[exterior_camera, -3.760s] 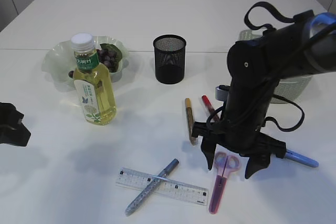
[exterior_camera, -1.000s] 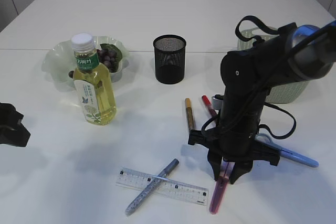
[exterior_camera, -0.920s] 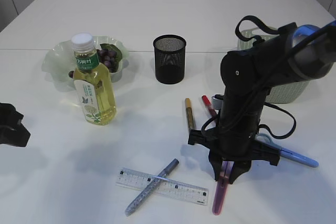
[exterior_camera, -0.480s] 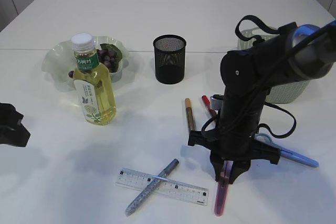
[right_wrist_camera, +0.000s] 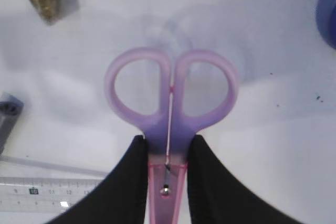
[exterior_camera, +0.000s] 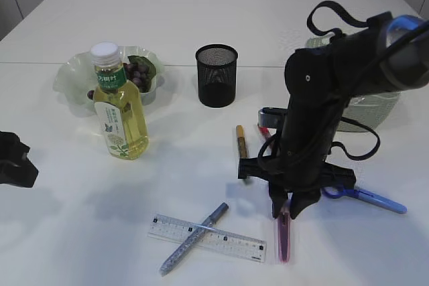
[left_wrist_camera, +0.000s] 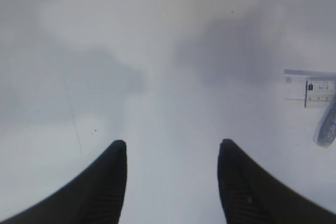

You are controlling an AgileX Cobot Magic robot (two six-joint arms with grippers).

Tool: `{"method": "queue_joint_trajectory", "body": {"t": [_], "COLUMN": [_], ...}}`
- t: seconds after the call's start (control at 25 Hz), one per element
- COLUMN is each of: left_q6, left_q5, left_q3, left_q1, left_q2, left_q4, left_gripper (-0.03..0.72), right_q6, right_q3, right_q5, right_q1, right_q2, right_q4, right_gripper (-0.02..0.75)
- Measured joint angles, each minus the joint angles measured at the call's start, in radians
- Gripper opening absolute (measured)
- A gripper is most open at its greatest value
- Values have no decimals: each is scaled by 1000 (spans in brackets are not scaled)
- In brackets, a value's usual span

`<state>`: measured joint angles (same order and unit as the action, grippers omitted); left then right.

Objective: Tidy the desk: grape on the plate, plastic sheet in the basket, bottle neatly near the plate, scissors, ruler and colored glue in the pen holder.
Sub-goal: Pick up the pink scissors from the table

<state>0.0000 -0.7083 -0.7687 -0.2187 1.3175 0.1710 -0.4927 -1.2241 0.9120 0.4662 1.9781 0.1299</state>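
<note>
Next, my right gripper releases the scissors inside the black mesh pen holder (exterior_camera: 226, 58). They should lean on the pen holder's rim away from the bottle.
My right gripper (exterior_camera: 289, 207) is shut on the scissors (right_wrist_camera: 170, 93) just below their purple handles, and the pink blade cover (exterior_camera: 284, 236) hangs down toward the table. Left of it the clear ruler (exterior_camera: 228, 240) lies over a silver glue pen (exterior_camera: 193, 238). Gold (exterior_camera: 240, 140) and red (exterior_camera: 262, 129) glue pens lie behind the arm, and blue scissors (exterior_camera: 375, 198) to its right. The black mesh pen holder (exterior_camera: 216, 75) stands at mid-table. The bottle (exterior_camera: 120, 108) stands before the plate (exterior_camera: 70, 78), which holds grapes (exterior_camera: 137, 72). My left gripper (left_wrist_camera: 172, 145) is open over bare table. The plastic sheet is out of view.
A pale green basket (exterior_camera: 375, 106) sits behind my right arm, largely hidden by it. In the left wrist view the ruler's end (left_wrist_camera: 312, 85) and the silver pen (left_wrist_camera: 326, 127) show at the right edge. My left gripper (exterior_camera: 13, 160) rests at the table's left edge.
My right gripper narrowed onto the scissors and rose slightly with them, so they are now just off the table. The left arm has not moved.
</note>
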Motion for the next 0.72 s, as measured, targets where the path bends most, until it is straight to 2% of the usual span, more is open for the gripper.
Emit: {"method": "queue_joint_trajectory", "body": {"t": [0.4, 0.72], "left_q6": [0, 0], "left_q5": [0, 0], "left_q3": [0, 0], "left_q1": [0, 0], "left_q2": [0, 0], "left_q4": [-2, -13], "left_gripper": [406, 406], "right_q6": [82, 245], "right_q3": [-109, -311], "right_q5": [38, 44], "right_q1": [-12, -114], "right_q2": [0, 0], "right_q4": [37, 199], "right_gripper": [172, 171]}}
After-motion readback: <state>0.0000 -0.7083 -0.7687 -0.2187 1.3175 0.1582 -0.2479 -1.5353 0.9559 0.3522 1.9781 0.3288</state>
